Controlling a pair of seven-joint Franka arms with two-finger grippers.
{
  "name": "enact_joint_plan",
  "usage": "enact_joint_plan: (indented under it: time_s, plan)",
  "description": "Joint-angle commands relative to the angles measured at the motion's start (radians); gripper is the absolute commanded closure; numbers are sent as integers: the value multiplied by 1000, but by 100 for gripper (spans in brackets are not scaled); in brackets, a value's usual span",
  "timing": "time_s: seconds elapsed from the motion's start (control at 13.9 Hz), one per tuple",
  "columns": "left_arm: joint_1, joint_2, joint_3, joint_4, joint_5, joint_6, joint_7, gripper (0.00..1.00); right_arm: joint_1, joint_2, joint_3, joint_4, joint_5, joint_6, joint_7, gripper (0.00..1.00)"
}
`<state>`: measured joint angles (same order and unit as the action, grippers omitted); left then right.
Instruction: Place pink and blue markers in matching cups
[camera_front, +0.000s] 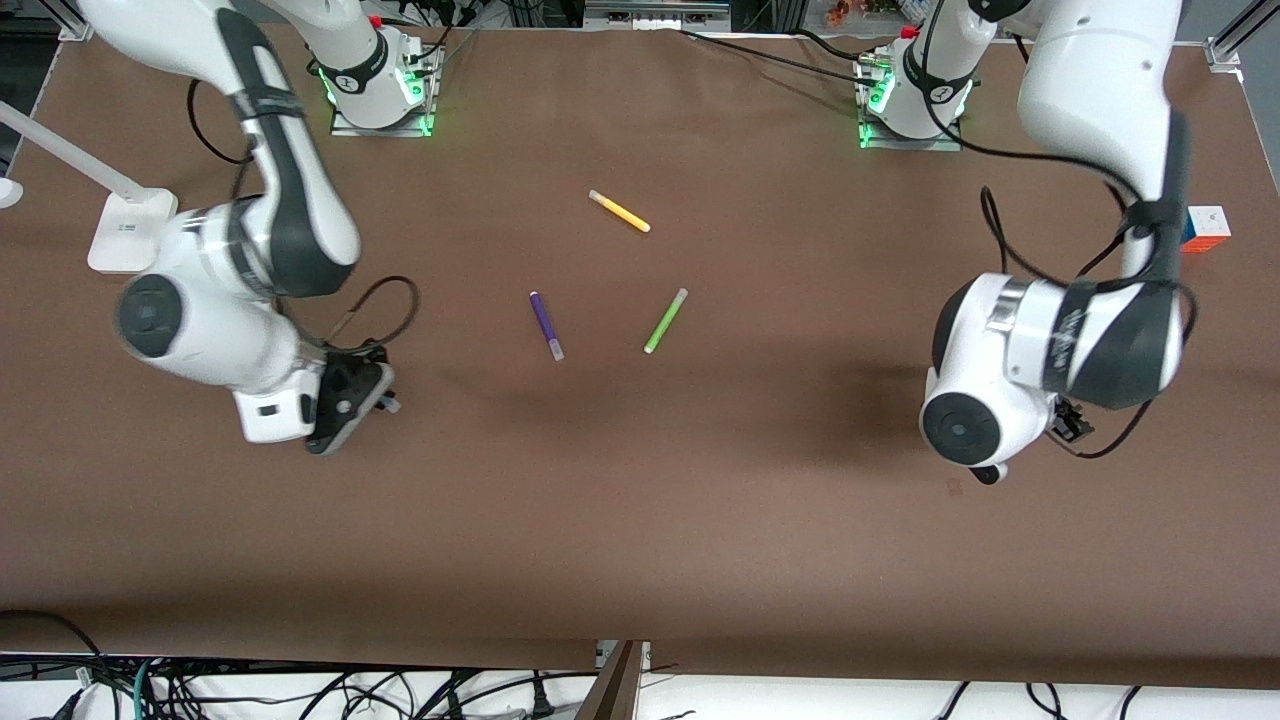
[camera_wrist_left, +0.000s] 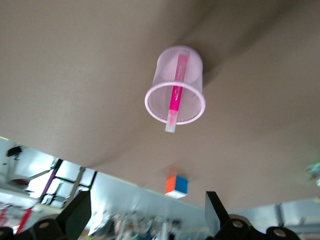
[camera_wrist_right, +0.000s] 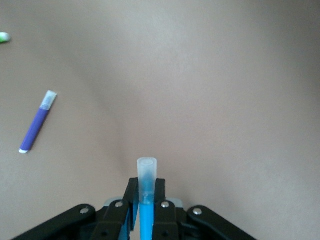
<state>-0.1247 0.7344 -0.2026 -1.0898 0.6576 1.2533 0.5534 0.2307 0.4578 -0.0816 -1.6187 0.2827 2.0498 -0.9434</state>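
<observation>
My right gripper will let go of the blue marker so that it ends up inside the blue cup on the white lamp base's side (camera_front: 306, 386).
My right gripper (camera_wrist_right: 145, 200) is shut on the blue marker (camera_wrist_right: 146, 187). The marker's greyish cap sticks out past the fingertips, and it shows in the front view (camera_front: 391, 405) at the gripper (camera_front: 372, 398), over the table toward the right arm's end. The pink marker (camera_wrist_left: 176, 95) stands inside the pale pink cup (camera_wrist_left: 156, 95), cap end poking over the rim. My left gripper (camera_wrist_left: 145, 215) is open and empty, pulled back from that cup. In the front view the left arm's wrist (camera_front: 1010, 385) hides the pink cup. The pale blue cup is not in view.
A purple marker (camera_front: 546, 325), also in the right wrist view (camera_wrist_right: 37, 122), a lime-green marker (camera_front: 665, 321) and a yellow marker (camera_front: 620, 212) lie mid-table. A colour cube (camera_front: 1205, 228) sits near the left arm's end. A white lamp base (camera_front: 125, 230) stands by the right arm.
</observation>
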Motion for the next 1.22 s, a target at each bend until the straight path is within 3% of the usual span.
enact_joint_plan:
  time_s: [0.0,0.29,0.43,0.72,1.01,1.15]
  plan:
    - [23,-81,3,33,-195,26,-210,0,-82,13,14,14,126,-57,-216,100]
    - [83,-211,3,-5,-473,124,-444,0,-168,19,16,14,162,-97,-403,100]
    - [152,-343,5,-146,-607,234,-483,0,-204,24,16,11,255,-115,-490,100]
    - [194,-600,3,-485,-627,446,-503,0,-277,58,17,10,372,-178,-659,100]
    - [191,-731,0,-620,-633,460,-530,0,-326,68,17,6,403,-249,-753,100]
    - [197,-753,2,-610,-653,418,-533,0,-340,77,17,6,446,-276,-810,100]
